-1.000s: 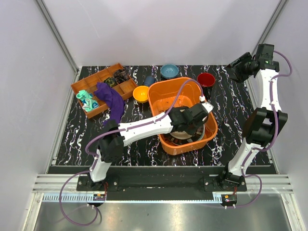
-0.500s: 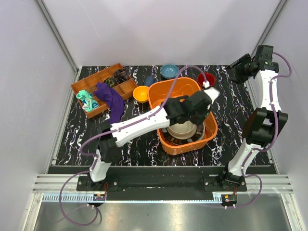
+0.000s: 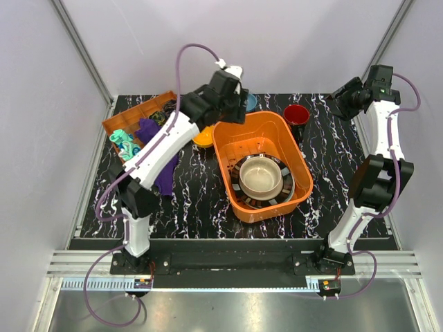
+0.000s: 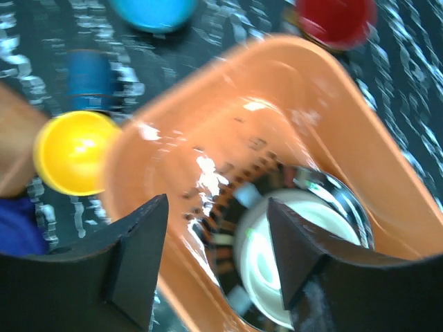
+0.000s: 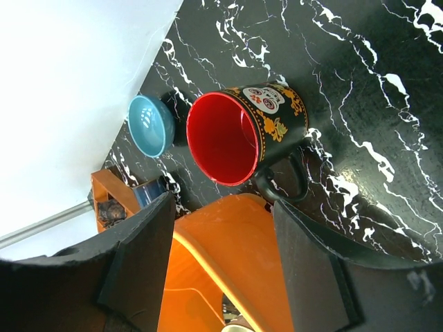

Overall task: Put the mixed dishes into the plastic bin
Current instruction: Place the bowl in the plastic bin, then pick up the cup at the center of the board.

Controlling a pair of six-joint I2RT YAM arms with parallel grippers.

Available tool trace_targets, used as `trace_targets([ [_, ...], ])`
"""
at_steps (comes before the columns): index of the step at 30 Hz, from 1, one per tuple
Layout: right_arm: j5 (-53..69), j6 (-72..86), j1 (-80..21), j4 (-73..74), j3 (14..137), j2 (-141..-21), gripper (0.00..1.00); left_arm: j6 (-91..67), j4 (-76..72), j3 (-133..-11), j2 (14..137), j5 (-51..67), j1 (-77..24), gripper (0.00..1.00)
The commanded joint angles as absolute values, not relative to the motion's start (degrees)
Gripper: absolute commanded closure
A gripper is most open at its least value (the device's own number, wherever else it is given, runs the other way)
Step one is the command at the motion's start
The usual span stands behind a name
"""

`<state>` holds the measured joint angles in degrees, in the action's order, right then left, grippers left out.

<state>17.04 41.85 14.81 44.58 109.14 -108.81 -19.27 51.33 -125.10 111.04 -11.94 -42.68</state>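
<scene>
Next, my right gripper grabs the red mug by the mug's rim (image 3: pixel 309 116) (image 5: pixel 257 140), on the side facing away from the small blue bowl.
The orange plastic bin (image 3: pixel 302 185) holds a beige bowl (image 3: pixel 261 177) resting on a dark striped-rim plate (image 3: pixel 286 196). My left gripper (image 3: pixel 232 111) is open and empty, held high over the bin's far left corner. Its wrist view looks down on the bin (image 4: pixel 277 66), the beige bowl (image 4: pixel 304 270) and the orange-yellow bowl (image 4: pixel 73 152). The orange-yellow bowl (image 3: pixel 201 137) sits left of the bin. The red mug (image 3: pixel 296 114) and the small blue bowl (image 3: pixel 248 102) stand behind it. My right gripper (image 3: pixel 344 101) is open and empty, to the right of the red mug (image 5: pixel 232 135).
A brown-orange compartment tray (image 3: pixel 119 121) stands at the back left, with a purple cloth (image 3: pixel 163 149) and a teal toy (image 3: pixel 124 144) on it. A small dark blue cup (image 4: pixel 90 79) stands between the tray and the blue bowl (image 4: pixel 152 10). White walls enclose the table.
My left gripper has risen out of the bin and swung to its far left corner. The beige bowl stays in the bin. The right arm has not moved.
</scene>
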Motion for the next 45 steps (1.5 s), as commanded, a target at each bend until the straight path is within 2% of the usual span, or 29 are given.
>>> trace_targets([
  [1, 15.47, 39.82, 15.12, 42.71, 109.95, -109.34, 0.32, -20.74, 51.24, -128.31, 109.15, -7.56, -38.16, 0.34],
  [6, 14.59, 36.74, 14.24, 43.94, 111.0, -110.56, 0.32, -21.53, 51.33, -131.48, 112.85, -3.7, -34.37, 0.34],
  [17, 8.09, 30.15, 9.5, 49.65, 117.68, -117.76, 0.32, -23.81, 52.56, -128.32, 112.24, -1.5, -31.29, 0.34],
  [33, 6.5, 28.83, 5.63, 59.15, 136.57, -131.75, 0.32, -23.91, 52.65, -127.97, 112.85, -0.26, -27.25, 0.34],
  [45, 6.85, 28.39, 4.13, 61.52, 138.08, -135.61, 0.34, -23.91, 52.82, -126.12, 112.06, -0.26, -25.49, 0.34],
])
